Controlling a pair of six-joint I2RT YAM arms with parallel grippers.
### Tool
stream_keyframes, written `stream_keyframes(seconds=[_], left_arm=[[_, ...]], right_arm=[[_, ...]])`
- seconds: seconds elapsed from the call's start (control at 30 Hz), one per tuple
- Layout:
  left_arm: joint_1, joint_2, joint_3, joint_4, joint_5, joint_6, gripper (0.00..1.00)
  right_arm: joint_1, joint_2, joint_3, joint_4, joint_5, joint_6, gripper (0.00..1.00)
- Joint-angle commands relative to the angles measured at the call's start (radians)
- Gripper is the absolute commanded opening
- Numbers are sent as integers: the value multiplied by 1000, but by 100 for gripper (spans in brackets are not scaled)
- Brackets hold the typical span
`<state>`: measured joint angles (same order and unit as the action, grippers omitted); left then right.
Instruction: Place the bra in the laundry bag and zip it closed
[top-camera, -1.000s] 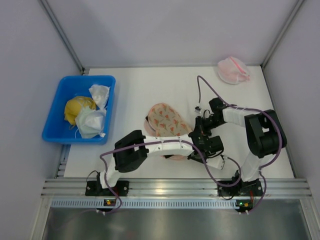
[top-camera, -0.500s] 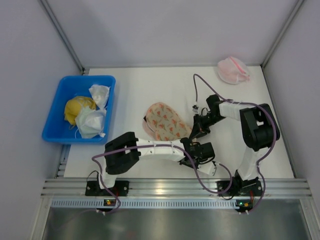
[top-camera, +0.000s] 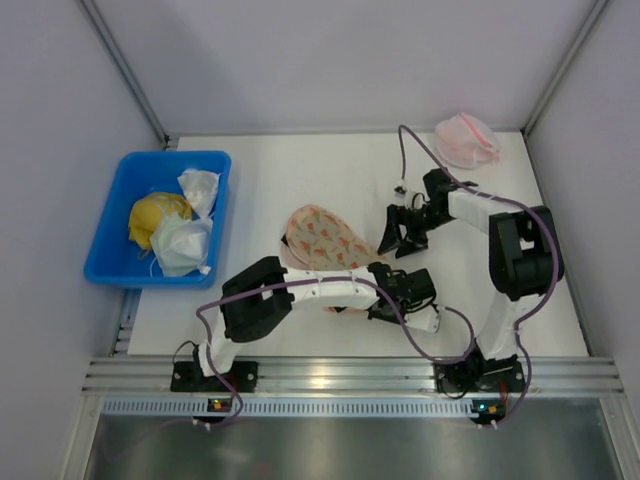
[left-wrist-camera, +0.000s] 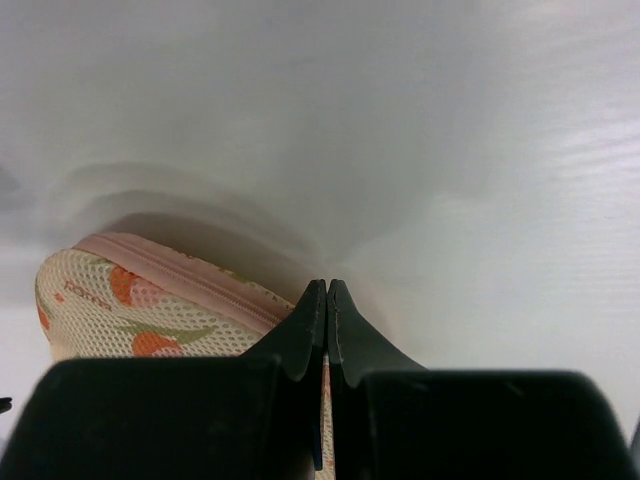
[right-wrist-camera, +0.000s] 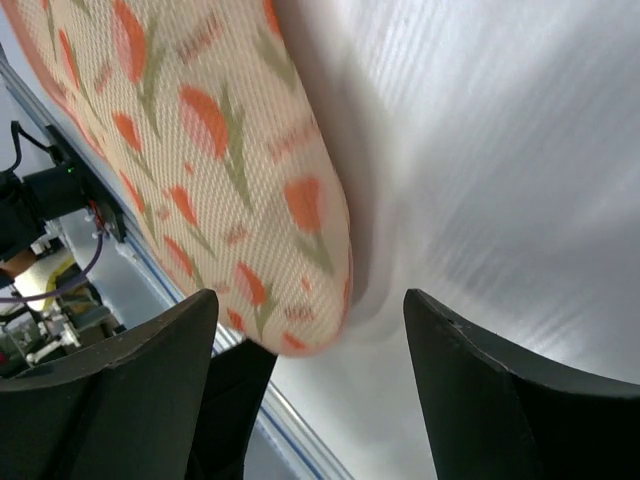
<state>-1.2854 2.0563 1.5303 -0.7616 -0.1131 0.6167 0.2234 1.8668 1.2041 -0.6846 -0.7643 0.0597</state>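
Note:
The laundry bag's rounded end is held by my closed left gripper ahead of my open right gripper, which should pinch its tip (right-wrist-camera: 313, 338) before my left gripper lets go and works the zipper edge.
The laundry bag (top-camera: 322, 238), a peach mesh oval with red-orange tulip marks, lies mid-table. Its zipper edge (left-wrist-camera: 170, 275) runs to my left gripper (left-wrist-camera: 327, 287), which is shut at the bag's near right end, with mesh showing in the slit between the fingers. In the top view that left gripper (top-camera: 400, 297) sits just right of the bag's near end. My right gripper (top-camera: 398, 232) hangs open beside the bag's right edge. In the right wrist view the bag's rounded end (right-wrist-camera: 290, 250) lies ahead of the right gripper (right-wrist-camera: 310, 300), touching neither finger. The bra is hidden.
A blue bin (top-camera: 105, 255) at the left holds a yellow cloth lump (top-camera: 152, 215) and white bundles (top-camera: 185, 240). A pink-and-white mesh bundle (top-camera: 466, 140) lies at the far right corner. Grey walls enclose the table, and a metal rail (top-camera: 350, 375) runs along its near edge.
My right gripper has opened and pulled back from the bag's right edge. The left gripper has stayed shut, shifting slightly at the bag's near end, and the bag has slid a little left.

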Motion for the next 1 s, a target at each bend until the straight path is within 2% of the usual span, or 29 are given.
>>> stream_keyframes(seconds=[0.0, 0.17, 0.37, 0.5, 0.6, 0.63, 0.7, 0.73, 0.8, 0.83, 0.97], left_arm=[[43, 14, 74, 30, -25, -31, 0], [49, 13, 99, 96, -54, -21, 0], [49, -15, 103, 120, -4, -2, 0], [47, -21, 111, 133, -13, -6, 0], [47, -13, 111, 153, -34, -12, 0], [47, -13, 113, 159, -39, -11, 0], [49, -12, 110, 165, -45, -15, 0], [49, -15, 110, 168, -46, -20, 0], [47, -44, 103, 166, -39, -32, 9], [47, -60, 96, 166, -27, -40, 19], [44, -206, -10, 171, 35, -96, 41]], right_arm=[[-33, -83, -44, -58, -23, -21, 76], [-21, -119, -202, 48, -128, 61, 79], [1, -61, -190, 77, -173, 83, 79], [20, -20, -173, 86, -201, 89, 72], [46, -14, -179, 91, -208, 88, 58], [53, -12, -178, 92, -213, 91, 47], [62, -6, -167, 92, -217, 92, 31], [62, -6, -163, 89, -213, 92, 18], [57, 5, -149, 73, -207, 80, 7], [56, 8, -146, 71, -207, 80, 0], [47, 23, -130, 56, -205, 68, 0]])
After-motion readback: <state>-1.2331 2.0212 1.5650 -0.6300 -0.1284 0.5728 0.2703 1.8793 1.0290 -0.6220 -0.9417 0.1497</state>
